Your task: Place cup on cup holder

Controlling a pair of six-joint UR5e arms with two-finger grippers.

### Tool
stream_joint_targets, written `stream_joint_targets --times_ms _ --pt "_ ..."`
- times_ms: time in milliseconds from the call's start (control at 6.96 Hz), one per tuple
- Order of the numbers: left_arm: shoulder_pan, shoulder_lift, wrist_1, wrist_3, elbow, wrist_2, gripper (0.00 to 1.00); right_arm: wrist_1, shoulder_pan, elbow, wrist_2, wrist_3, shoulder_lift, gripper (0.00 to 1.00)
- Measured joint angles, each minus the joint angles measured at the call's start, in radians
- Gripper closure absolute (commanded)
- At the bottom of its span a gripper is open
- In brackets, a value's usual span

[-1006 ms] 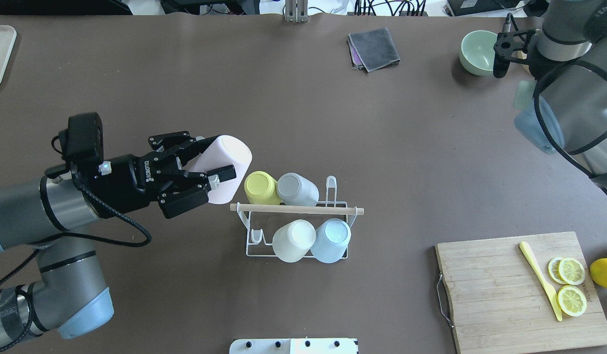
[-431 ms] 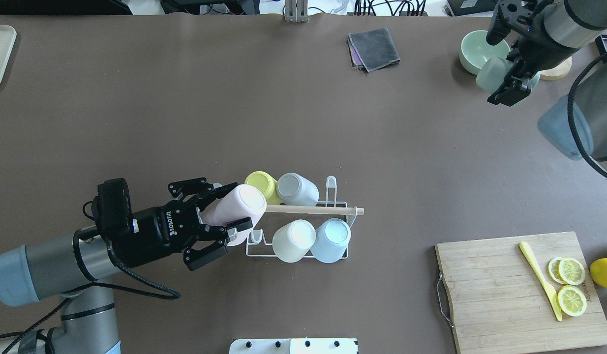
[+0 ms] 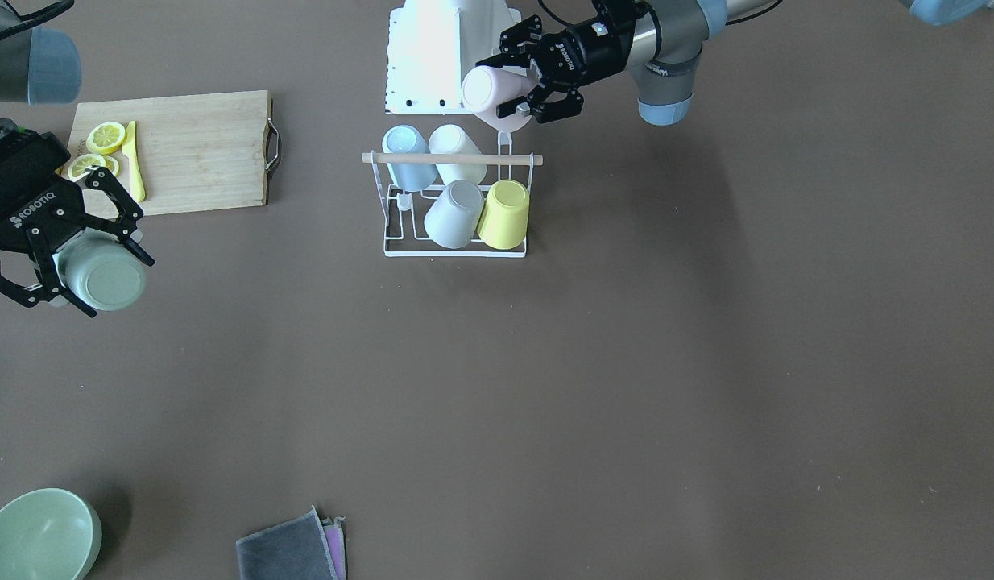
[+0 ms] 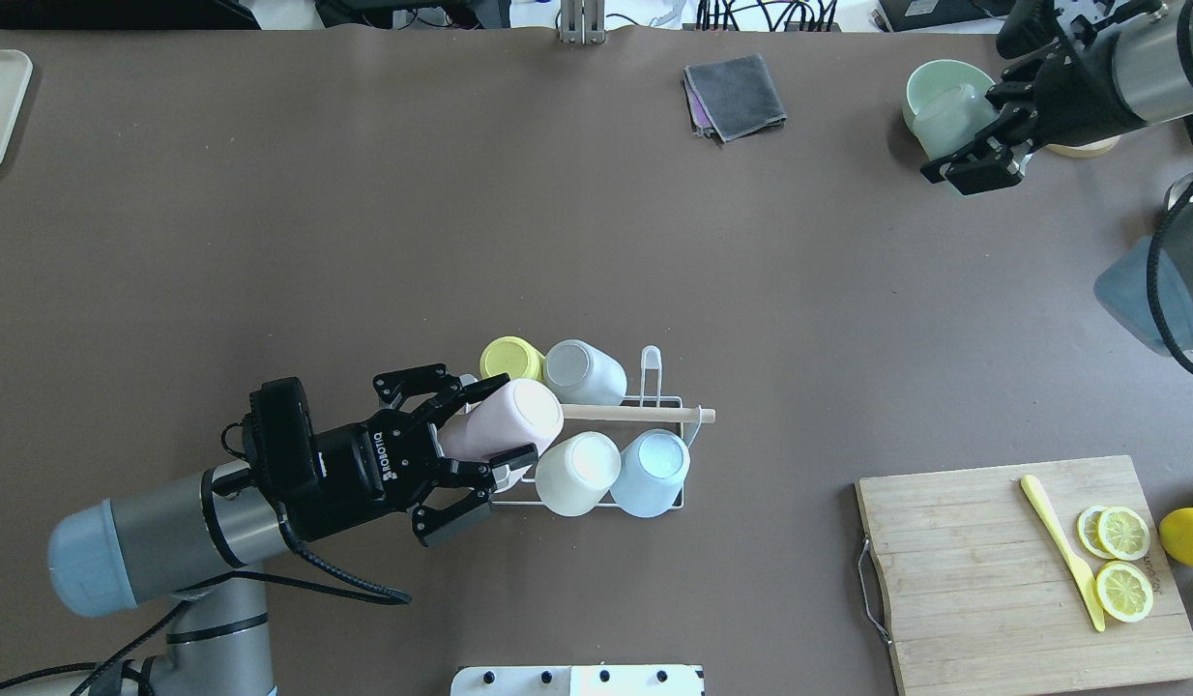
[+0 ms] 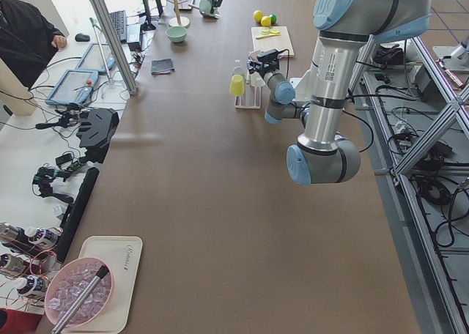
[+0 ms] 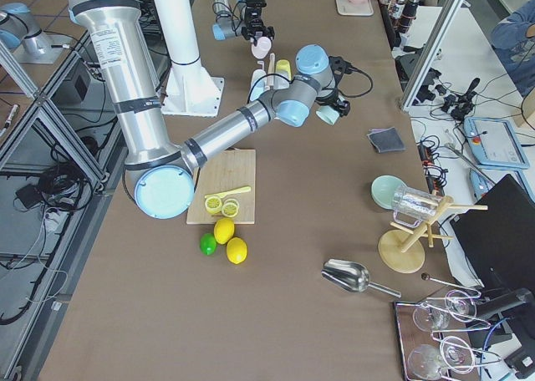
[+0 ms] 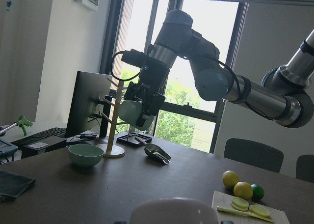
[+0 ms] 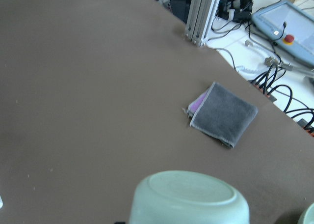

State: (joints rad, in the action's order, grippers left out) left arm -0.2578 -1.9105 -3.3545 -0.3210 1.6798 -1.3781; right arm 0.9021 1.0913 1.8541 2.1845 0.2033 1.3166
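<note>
My left gripper is to let go of the pink cup on the cup holder's empty post (image 3: pixel 505 150) beside the white cup. The pink cup is tilted over the rack's end now.
The cup holder (image 4: pixel 645 415) is a white wire rack with a wooden rod, mid-table, carrying yellow (image 4: pixel 511 358), grey (image 4: pixel 582 372), white (image 4: pixel 577 472) and light blue (image 4: pixel 652 471) cups upside down. My left gripper (image 4: pixel 505 425) is shut on a pink cup (image 4: pixel 514 418), tilted with its base up over the rack's left end and hiding the rod's tip there. From the front view the pink cup (image 3: pixel 485 89) sits just behind the cup holder (image 3: pixel 457 159). My right gripper (image 4: pixel 983 130) is shut on a pale green cup (image 4: pixel 949 121) at the far right, also seen as the green cup (image 3: pixel 102 278).
A green bowl (image 4: pixel 930 82) lies just behind the right gripper. A folded grey cloth (image 4: pixel 737 95) is at the far middle. A wooden cutting board (image 4: pixel 993 580) with lemon slices and a yellow knife (image 4: pixel 1061 551) sits near right, a lemon (image 4: pixel 1191 536) beside it.
My left gripper carried the pink cup right and nearer, from left of the yellow cup to over the rack's left end. The right gripper swung into view with the green cup beside the bowl.
</note>
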Motion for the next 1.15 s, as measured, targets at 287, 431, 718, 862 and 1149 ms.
stream_joint_targets --times_ms 287,431,718,862,1149 --pt "0.006 -0.008 -0.006 0.01 -0.023 0.035 1.0 -0.235 -0.033 0.002 -0.119 0.28 0.006 1.0" --pt "0.009 -0.005 -0.013 0.014 -0.029 0.04 1.0 -0.305 -0.07 0.001 -0.186 0.368 0.004 1.0" --pt "0.011 0.001 -0.021 0.028 -0.036 0.042 1.0 -0.347 -0.143 -0.019 -0.251 0.415 -0.005 1.0" --pt "0.013 0.003 -0.022 0.031 -0.041 0.043 1.0 -0.364 -0.171 -0.037 -0.274 0.417 -0.015 1.0" --pt "0.014 0.002 -0.025 0.031 -0.057 0.044 1.0 -0.377 -0.276 -0.04 -0.388 0.416 -0.055 1.0"
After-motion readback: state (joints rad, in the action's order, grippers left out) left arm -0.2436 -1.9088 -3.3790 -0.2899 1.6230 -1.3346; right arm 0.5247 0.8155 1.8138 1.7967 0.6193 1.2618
